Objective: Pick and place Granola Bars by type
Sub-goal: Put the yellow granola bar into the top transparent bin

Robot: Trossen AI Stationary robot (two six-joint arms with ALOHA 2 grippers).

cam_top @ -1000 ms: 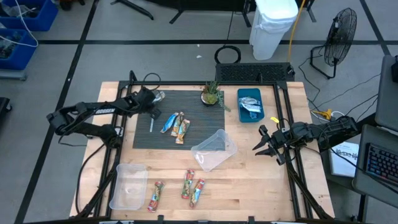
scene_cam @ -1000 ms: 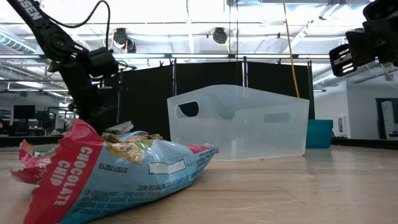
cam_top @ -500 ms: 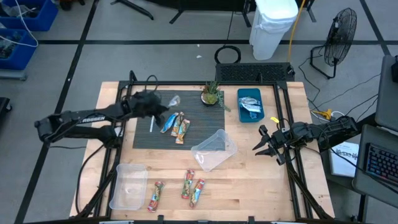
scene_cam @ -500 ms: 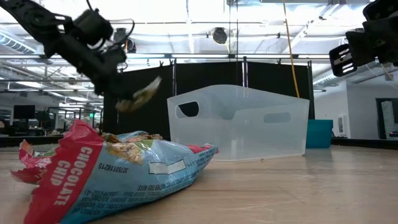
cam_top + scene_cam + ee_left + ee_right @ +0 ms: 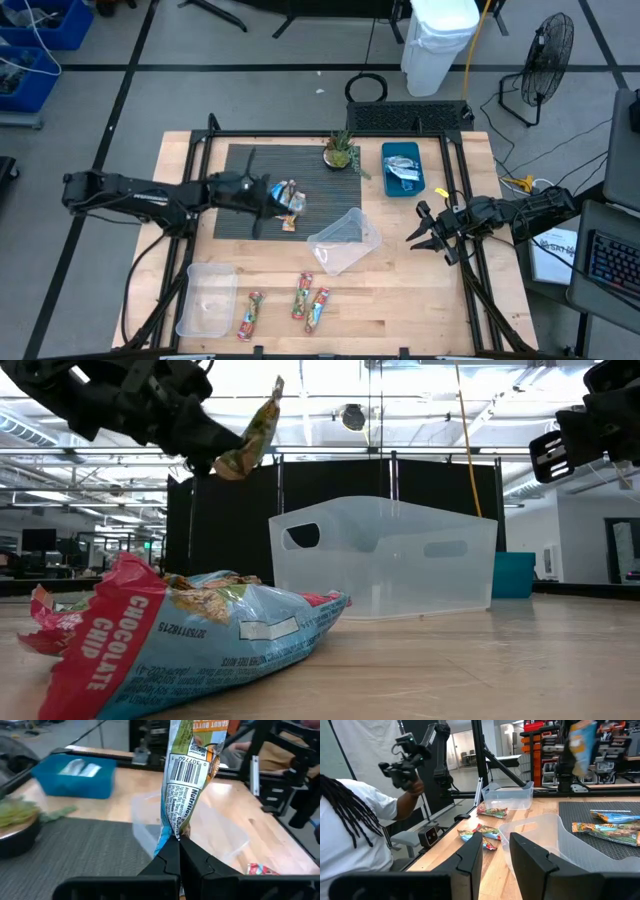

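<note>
Next, my left gripper lets go of the green-and-orange granola bar in the middle of the clear bin (image 5: 348, 243) (image 5: 189, 826) beside the blue bin.
My left gripper (image 5: 270, 194) hovers over the dark mat (image 5: 320, 170), shut on a green-and-orange granola bar (image 5: 186, 780) that also shows high up in the low view (image 5: 255, 432). More bars lie on the mat (image 5: 290, 218). Three lie near the front edge (image 5: 303, 297), and one is close to the low camera (image 5: 190, 630). Silvery bars lie in the blue bin (image 5: 403, 168). My right gripper (image 5: 430, 236) waits open at the table's right side, its fingers (image 5: 470, 857) apart with nothing between them. My left gripper pinches the bar's crimped end (image 5: 176, 833) between its two fingertips. The fingers come nearly level from the table's left. The bar stands up past the fingertips, tilted, lifted clear above the mat.
A clear bin (image 5: 345, 238) stands upright at the mat's near right corner. Another clear bin (image 5: 207, 298) stands at the front left. A potted plant (image 5: 342, 152) is on the mat's far edge. A person (image 5: 355, 825) shows beyond the table in the right wrist view.
My left gripper has taken a bar off the mat's far left corner. It has risen and swung toward the table's right and near side, tipping from pointing down to nearly level. The bar, lifted clear, now stands up from the fingers.
</note>
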